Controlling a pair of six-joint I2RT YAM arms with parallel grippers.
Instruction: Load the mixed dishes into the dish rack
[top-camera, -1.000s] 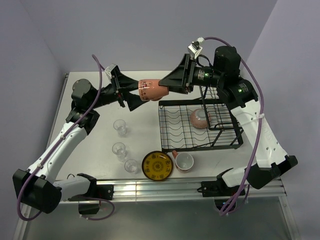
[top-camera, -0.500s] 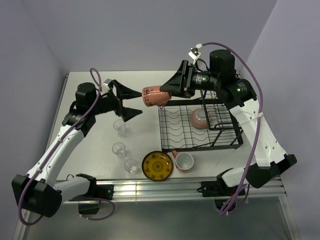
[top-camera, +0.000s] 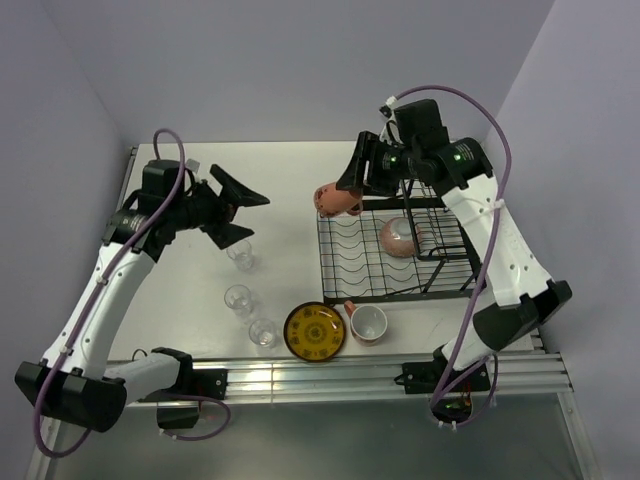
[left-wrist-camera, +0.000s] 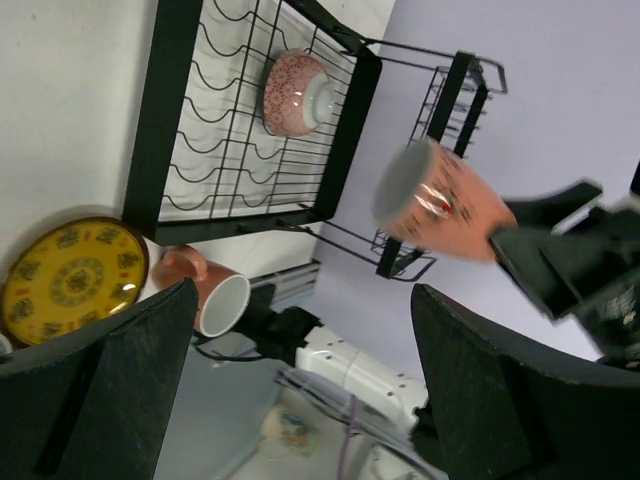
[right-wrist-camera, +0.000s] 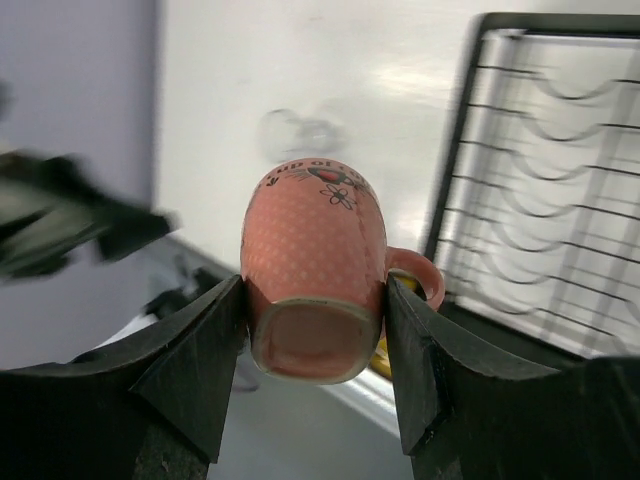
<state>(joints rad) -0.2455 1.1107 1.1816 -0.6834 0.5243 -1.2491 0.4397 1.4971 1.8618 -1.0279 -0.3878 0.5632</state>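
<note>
I need to set the salmon-pink mug down with my right gripper on the rack wires (top-camera: 366, 227) (right-wrist-camera: 615, 125) close beside the pink bowl.
My right gripper (top-camera: 346, 190) is shut on a salmon-pink mug (top-camera: 331, 199) and holds it in the air over the far left corner of the black dish rack (top-camera: 345, 268). In the right wrist view the mug (right-wrist-camera: 315, 250) lies between the fingers, base toward the camera, handle to the right. My left gripper (top-camera: 240, 214) is open and empty, well left of the mug. A pink bowl (top-camera: 399, 237) sits in the rack. A second mug (top-camera: 367, 324), a yellow plate (top-camera: 314, 331) and three clear glasses (top-camera: 240, 255) stand on the table.
The left wrist view shows the rack (left-wrist-camera: 165, 120) with the bowl (left-wrist-camera: 297, 92), the plate (left-wrist-camera: 72, 280), the second mug (left-wrist-camera: 210, 300) and the held mug (left-wrist-camera: 440, 200). The taller basket section (top-camera: 455, 240) stands at the rack's right. Purple walls stand behind and at both sides.
My left gripper let go of the mug and pulled back to the left, jaws open. My right gripper kept the mug and carried it down toward the rack's far left corner.
</note>
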